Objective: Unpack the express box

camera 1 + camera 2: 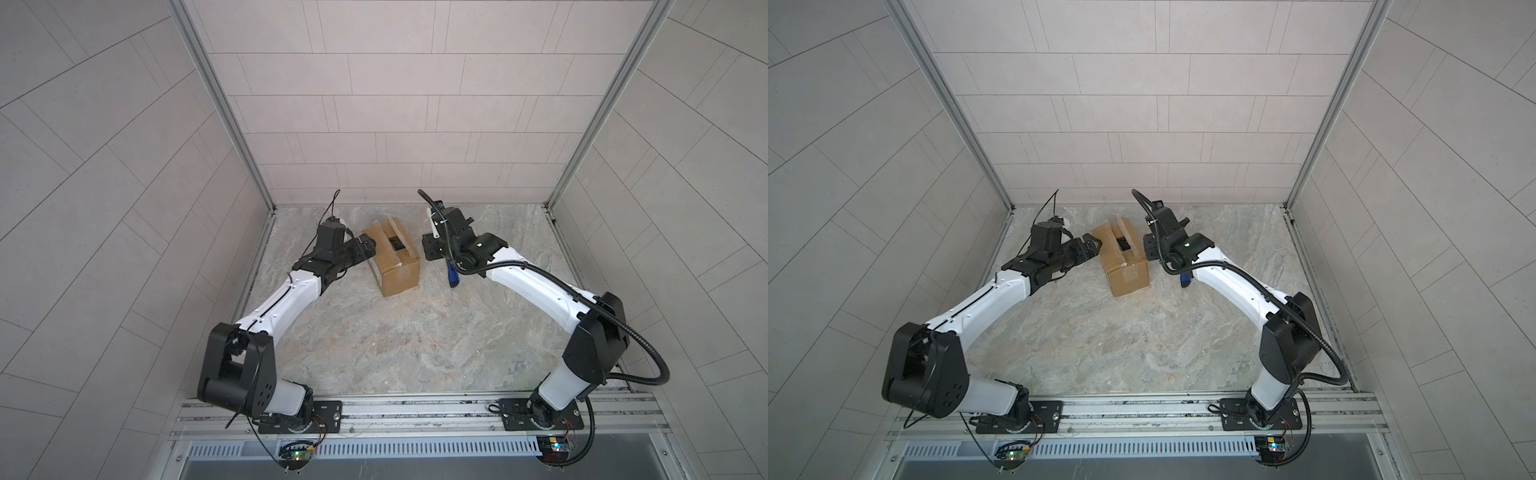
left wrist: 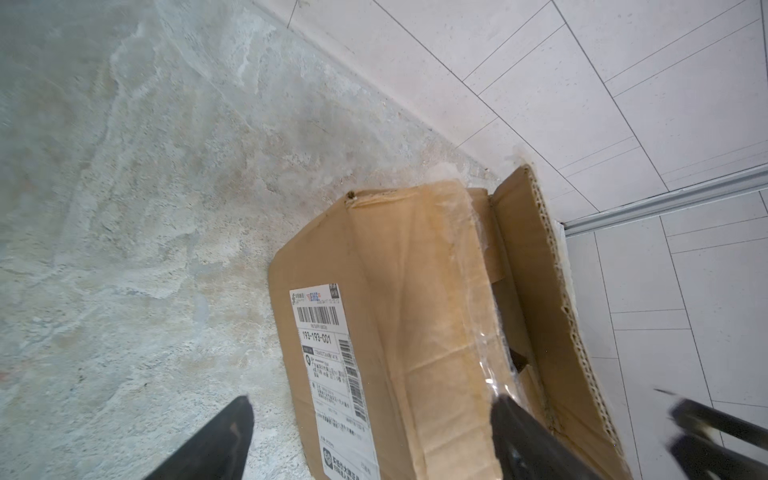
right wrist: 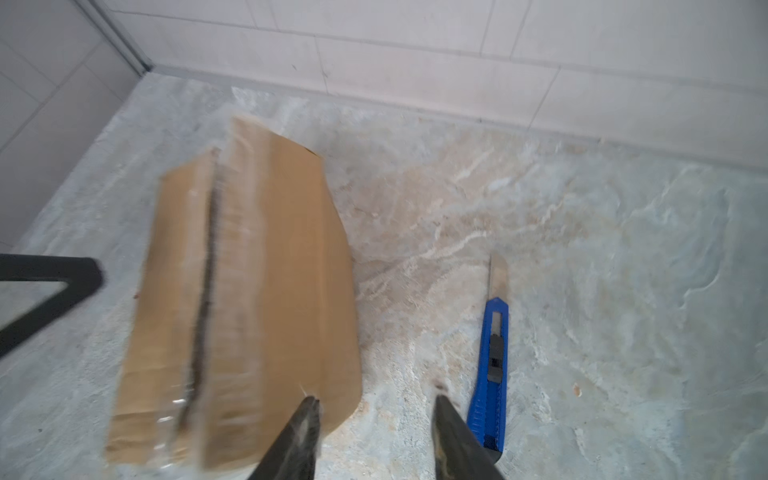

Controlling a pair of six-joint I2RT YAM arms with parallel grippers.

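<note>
The lifted flap leans over the narrow gap in the express box. Next, my right gripper pinches the flap's edge (image 3: 227, 320) and pulls the flap upright first.
The express box (image 1: 392, 259) (image 1: 1126, 261), a brown carton, stands on the marble table near the back wall. Its taped top seam is split, a dark gap shows, and one flap (image 2: 536, 291) is lifted. A white label (image 2: 332, 365) is on its left side. My left gripper (image 2: 370, 415) (image 1: 365, 245) is open at that side, one finger beside the label and one over the top by the seam. To the right of the box my right gripper (image 3: 376, 397) (image 1: 428, 249) is open and empty. The box (image 3: 249, 291) is blurred in the right wrist view.
A blue utility knife (image 3: 492, 361) (image 1: 452, 279) (image 1: 1185, 280) lies on the table (image 1: 415, 353) with its blade out, right of the box and beside my right gripper. Tiled walls close in the back and both sides. A metal rail (image 1: 415, 409) runs along the front edge.
</note>
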